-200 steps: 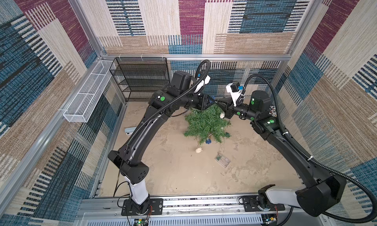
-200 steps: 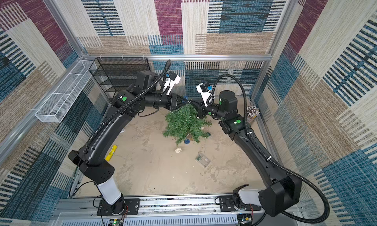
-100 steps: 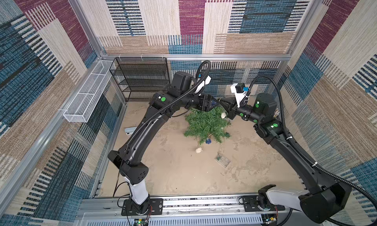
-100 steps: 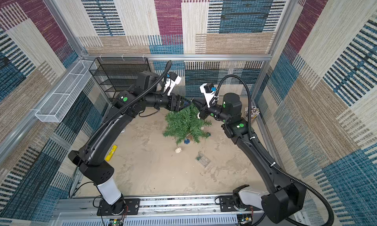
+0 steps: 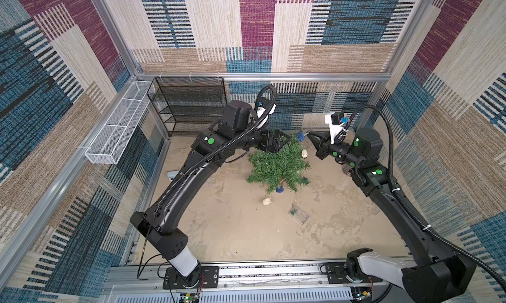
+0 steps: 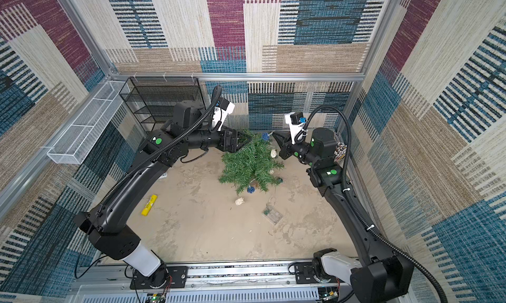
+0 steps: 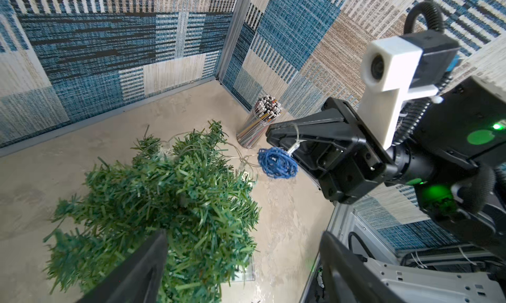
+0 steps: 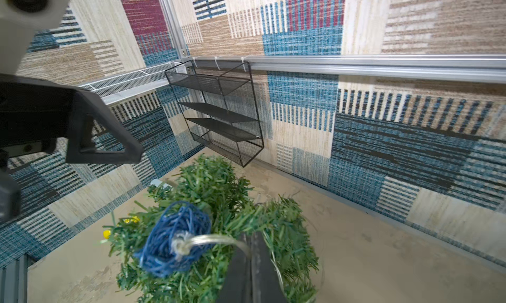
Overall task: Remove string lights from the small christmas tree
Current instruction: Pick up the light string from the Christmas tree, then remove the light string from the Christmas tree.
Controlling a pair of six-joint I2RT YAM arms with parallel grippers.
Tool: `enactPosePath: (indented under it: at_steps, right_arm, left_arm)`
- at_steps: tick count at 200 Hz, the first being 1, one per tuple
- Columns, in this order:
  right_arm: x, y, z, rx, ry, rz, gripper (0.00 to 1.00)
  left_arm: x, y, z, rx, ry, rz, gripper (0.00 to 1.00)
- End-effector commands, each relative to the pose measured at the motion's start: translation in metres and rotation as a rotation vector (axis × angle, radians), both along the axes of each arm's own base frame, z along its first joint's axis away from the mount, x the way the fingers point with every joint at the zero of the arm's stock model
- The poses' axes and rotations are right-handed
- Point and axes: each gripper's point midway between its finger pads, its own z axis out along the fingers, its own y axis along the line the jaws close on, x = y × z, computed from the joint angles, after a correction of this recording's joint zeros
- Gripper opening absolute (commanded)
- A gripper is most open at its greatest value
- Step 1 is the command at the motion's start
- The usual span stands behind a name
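The robot's left gripper will next grab the string lights by the wire [image 5: 304, 149] [image 7: 243, 159] at the blue ball hanging near the right gripper.
The small christmas tree [image 5: 276, 167] [image 6: 249, 164] is a bushy green fir at the back middle of the sandy floor. My right gripper [image 5: 309, 133] [image 8: 250, 238] is shut on the thin wire of the string lights, just right of the treetop. A dark blue ball [image 7: 276, 162] [image 8: 172, 247] dangles from the wire at the fingertips. My left gripper [image 5: 279, 144] [image 7: 243, 260] stands open at the tree's upper left, above the branches, with nothing between its fingers. A cream ball [image 5: 304, 153] hangs on the tree. Another cream ball [image 5: 267, 201], a blue ball [image 5: 279, 189] and the clear battery box [image 5: 298, 213] lie on the floor in front.
A clear cylinder of coloured sticks [image 7: 260, 121] [image 6: 341, 151] stands in the back right corner behind the right arm. A black mesh shelf [image 5: 189, 104] hangs on the back wall and a white wire basket [image 5: 117, 134] on the left wall. A yellow tube [image 6: 149, 205] lies under the left arm.
My left gripper has opened at the treetop. My right gripper has drawn back to the right and slightly up, keeping hold of the wire with the blue ball.
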Motion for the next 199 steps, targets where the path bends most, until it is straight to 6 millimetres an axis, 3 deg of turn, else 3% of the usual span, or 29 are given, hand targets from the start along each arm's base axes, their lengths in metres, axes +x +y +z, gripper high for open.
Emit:
enactPosePath:
  at_steps: [1, 69, 108, 165, 199]
  right_arm:
    - [0.005, -0.012, -0.006, 0.009, 0.040, -0.042, 0.00]
    - [0.043, -0.060, -0.015, -0.002, 0.087, -0.181, 0.00]
    - [0.069, -0.080, 0.011, 0.016, 0.042, -0.200, 0.00]
    - [0.101, -0.070, 0.050, 0.163, -0.068, -0.086, 0.00]
    - [0.122, -0.064, 0.059, 0.245, -0.099, -0.028, 0.00]
  left_arm:
    - [0.008, 0.008, 0.004, 0.024, -0.066, 0.051, 0.84]
    - [0.011, 0.020, -0.007, 0.093, -0.077, 0.088, 0.85]
    - [0.012, 0.025, -0.006, 0.127, -0.098, 0.096, 0.86]
    - [0.021, 0.018, 0.016, 0.102, -0.204, 0.054, 0.95]
    - [0.028, 0.011, 0.024, 0.123, -0.247, 0.013, 0.96]
